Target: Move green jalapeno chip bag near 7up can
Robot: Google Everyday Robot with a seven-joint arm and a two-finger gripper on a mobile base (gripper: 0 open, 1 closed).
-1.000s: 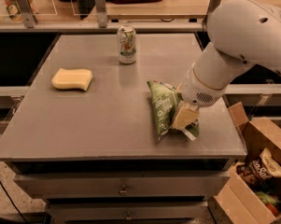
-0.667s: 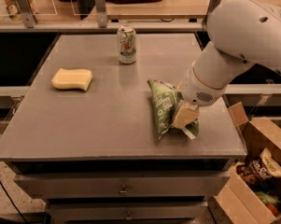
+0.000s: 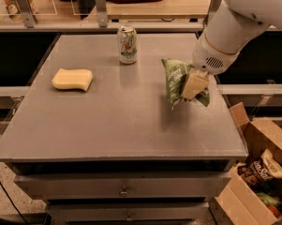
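Next, I let go of the green jalapeno chip bag, still lifted above the grey table, next to the 7up can (image 3: 159,69), on the side away from the sponge.
The green jalapeno chip bag (image 3: 175,80) hangs lifted above the right side of the grey table (image 3: 117,125), casting a shadow on the surface below it. My gripper (image 3: 193,86) is shut on the bag's right side, under the white arm that comes in from the upper right. The 7up can (image 3: 127,43) stands upright at the back middle of the table, up and to the left of the bag, with a gap between them.
A pale yellow sponge (image 3: 73,78) lies on the table's left side. A cardboard box (image 3: 259,172) with snack bags sits on the floor at the lower right. A wooden counter (image 3: 145,6) runs behind the table.
The chip bag has been lifted off the table by my gripper and carried up and back toward the can. The can and the sponge have not moved.
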